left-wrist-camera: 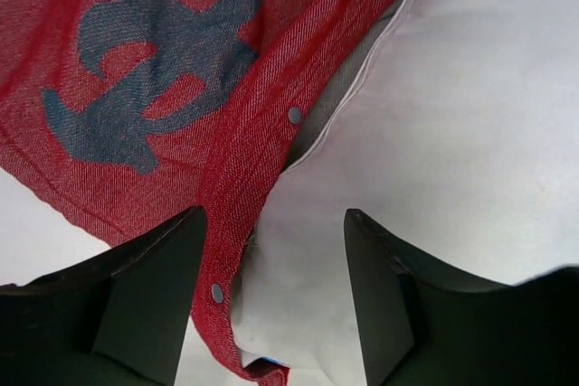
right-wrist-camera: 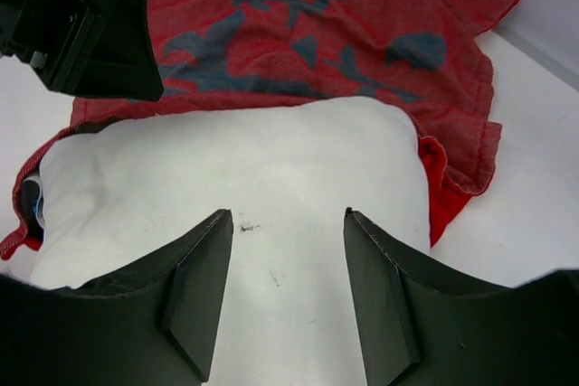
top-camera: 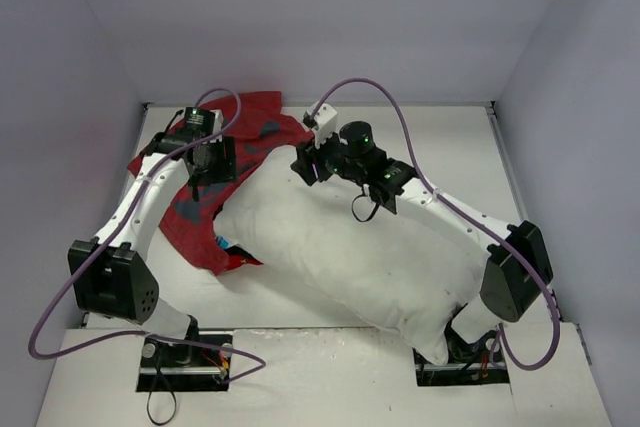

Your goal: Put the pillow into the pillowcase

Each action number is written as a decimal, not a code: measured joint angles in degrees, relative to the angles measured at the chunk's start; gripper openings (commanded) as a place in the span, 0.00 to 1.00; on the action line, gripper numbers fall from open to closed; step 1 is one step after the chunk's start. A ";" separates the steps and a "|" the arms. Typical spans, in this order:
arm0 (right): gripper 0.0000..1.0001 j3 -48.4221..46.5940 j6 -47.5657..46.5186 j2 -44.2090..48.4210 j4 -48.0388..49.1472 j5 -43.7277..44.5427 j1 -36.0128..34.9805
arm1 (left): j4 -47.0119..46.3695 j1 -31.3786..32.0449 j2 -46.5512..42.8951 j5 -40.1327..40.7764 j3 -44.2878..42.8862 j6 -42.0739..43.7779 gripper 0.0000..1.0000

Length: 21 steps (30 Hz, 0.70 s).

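Observation:
My left gripper is to close on the red pillowcase's hem (top-camera: pixel 234 188) (left-wrist-camera: pixel 251 165) next to the white pillow's edge, between the middle snap and the snap closer to the blue tag.
The white pillow (top-camera: pixel 340 247) lies slantwise across the table, its far end against the red pillowcase (top-camera: pixel 262 115) at the back left. My left gripper (top-camera: pixel 213 169) hangs open over the pillowcase's snap-studded hem (left-wrist-camera: pixel 244 160), where the hem meets the pillow's edge (left-wrist-camera: pixel 452 133). Nothing sits between its fingers (left-wrist-camera: pixel 154 287). In the left wrist view, this gripper (left-wrist-camera: pixel 274 211) straddles hem and pillow. My right gripper (top-camera: pixel 305 165) (right-wrist-camera: pixel 287 212) stands open just above the pillow's far end (right-wrist-camera: pixel 271 169), holding nothing. The pillowcase (right-wrist-camera: pixel 344 33) spreads beyond it, red fabric curling round both pillow corners.
A small blue tag or scrap (top-camera: pixel 224 243) peeks out by the pillow's left corner under the red hem. White walls close the table at the back and sides. The left gripper's body (right-wrist-camera: pixel 90 24) is close to the upper left in the right wrist view.

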<state>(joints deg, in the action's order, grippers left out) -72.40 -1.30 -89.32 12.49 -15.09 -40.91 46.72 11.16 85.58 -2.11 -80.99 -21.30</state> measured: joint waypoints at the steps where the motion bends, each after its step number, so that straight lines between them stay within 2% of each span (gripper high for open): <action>1: 0.49 0.28 0.04 -0.13 -0.02 -0.22 0.00 | 0.15 -0.15 0.55 -0.74 0.00 0.74 0.58; 8: 0.49 1.31 0.20 -0.61 -0.35 -1.14 0.11 | 0.63 -0.59 4.31 -3.06 0.09 4.11 0.58; 17: 0.49 1.31 0.42 -2.89 -0.35 -2.47 0.24 | 0.59 -0.63 11.74 -2.10 0.11 4.61 0.54; 18: 0.49 1.31 0.61 -3.69 -0.35 -2.80 0.42 | 0.57 -0.63 12.41 -2.05 0.11 4.61 0.50; 20: 0.49 1.29 0.70 -3.91 -0.33 -2.97 0.44 | 0.55 -0.68 14.08 -2.10 0.07 4.57 0.48; 21: 0.49 1.29 0.83 -4.04 -0.33 -3.19 0.44 | 0.48 -0.68 14.60 -2.34 0.04 4.39 0.40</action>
<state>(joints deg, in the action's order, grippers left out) -71.11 -0.47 -93.36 12.16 -18.28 -40.47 47.20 10.48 100.18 -4.45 -80.95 -16.91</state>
